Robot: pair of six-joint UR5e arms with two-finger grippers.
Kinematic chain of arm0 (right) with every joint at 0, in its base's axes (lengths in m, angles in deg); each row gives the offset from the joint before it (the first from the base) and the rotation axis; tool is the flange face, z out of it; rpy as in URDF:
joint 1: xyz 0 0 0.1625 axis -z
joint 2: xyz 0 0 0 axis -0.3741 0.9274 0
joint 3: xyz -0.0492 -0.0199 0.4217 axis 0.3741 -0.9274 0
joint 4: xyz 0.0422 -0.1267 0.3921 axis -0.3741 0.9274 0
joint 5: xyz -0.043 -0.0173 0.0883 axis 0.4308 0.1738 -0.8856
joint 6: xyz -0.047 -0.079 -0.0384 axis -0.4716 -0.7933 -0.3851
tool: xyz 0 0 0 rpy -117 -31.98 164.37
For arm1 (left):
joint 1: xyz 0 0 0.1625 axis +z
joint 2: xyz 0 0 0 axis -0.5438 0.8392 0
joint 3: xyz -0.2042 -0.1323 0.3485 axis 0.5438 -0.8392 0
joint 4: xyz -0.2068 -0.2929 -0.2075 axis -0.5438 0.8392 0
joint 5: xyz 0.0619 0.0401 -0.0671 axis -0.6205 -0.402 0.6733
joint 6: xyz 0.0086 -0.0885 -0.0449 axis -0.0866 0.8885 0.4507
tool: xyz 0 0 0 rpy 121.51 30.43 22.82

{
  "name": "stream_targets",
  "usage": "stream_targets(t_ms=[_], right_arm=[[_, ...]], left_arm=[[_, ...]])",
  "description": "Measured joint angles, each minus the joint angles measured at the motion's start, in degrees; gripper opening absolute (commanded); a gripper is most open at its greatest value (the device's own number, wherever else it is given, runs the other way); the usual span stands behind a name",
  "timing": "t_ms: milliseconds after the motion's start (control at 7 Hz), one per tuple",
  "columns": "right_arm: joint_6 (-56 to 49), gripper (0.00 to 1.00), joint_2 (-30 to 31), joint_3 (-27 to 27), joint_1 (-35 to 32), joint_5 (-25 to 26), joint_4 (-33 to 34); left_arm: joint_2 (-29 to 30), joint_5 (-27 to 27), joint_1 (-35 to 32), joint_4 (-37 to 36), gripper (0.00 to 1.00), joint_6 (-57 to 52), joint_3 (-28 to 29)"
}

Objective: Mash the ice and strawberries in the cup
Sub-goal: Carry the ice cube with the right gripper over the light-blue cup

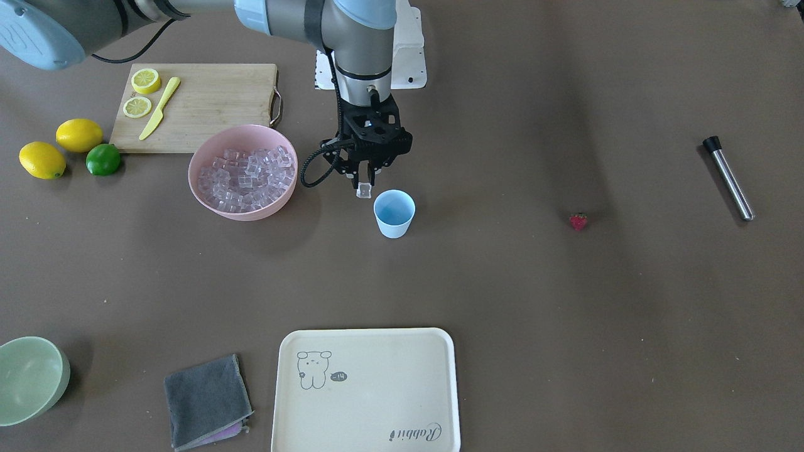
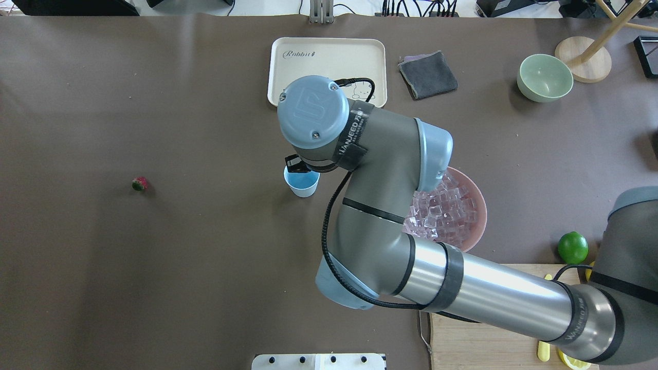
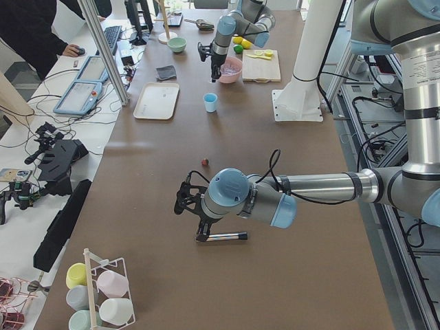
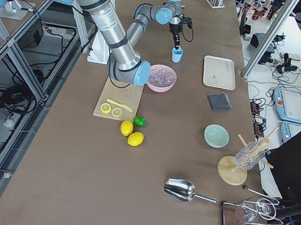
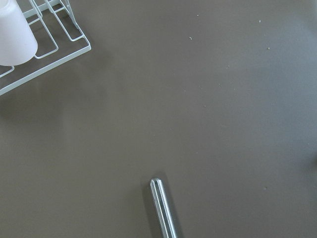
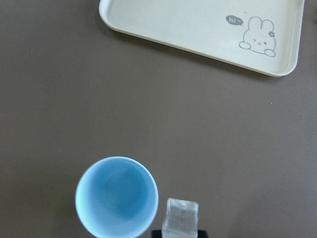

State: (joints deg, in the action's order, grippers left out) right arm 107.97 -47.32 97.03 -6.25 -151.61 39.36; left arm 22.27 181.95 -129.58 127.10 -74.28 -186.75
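Note:
Next, my right gripper releases the clear ice cube over the bottom of the empty light-blue cup (image 1: 394,214) (image 6: 118,194).
The light-blue cup (image 1: 394,213) stands upright mid-table and looks empty in the right wrist view (image 6: 117,197). My right gripper (image 1: 364,187) hangs just beside the cup's rim, on the pink bowl's side. It is shut on one clear ice cube (image 6: 181,217), held above the table. More ice (image 1: 246,177) fills the pink bowl (image 1: 207,204). The strawberry (image 1: 578,221) lies alone on the table, far from the cup. My left gripper (image 3: 183,201) shows only in the exterior left view, above a steel muddler (image 3: 223,237); I cannot tell whether it is open or shut.
A cream tray (image 1: 367,433), a grey cloth (image 1: 206,402) and a pale green bowl (image 1: 28,376) lie along the operators' side. A cutting board (image 1: 207,107) with lemon slices and a knife, two lemons and a lime (image 1: 103,159) sit beyond the pink bowl. A cup rack (image 5: 44,49) is near my left wrist.

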Motion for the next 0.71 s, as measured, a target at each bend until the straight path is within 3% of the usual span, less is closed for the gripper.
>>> stream_targets(t_ms=[286,714], right_arm=[[2.25,0.03,-5.35,-9.01,0.82,0.05,-4.07],[2.41,0.03,-5.36,-11.61,1.28,-0.17,-7.76]], left_arm=[[-0.06,-0.06,-0.03,0.00,0.99,0.00,0.30],[-0.11,-0.14,-0.07,0.00,0.99,0.00,0.89]])
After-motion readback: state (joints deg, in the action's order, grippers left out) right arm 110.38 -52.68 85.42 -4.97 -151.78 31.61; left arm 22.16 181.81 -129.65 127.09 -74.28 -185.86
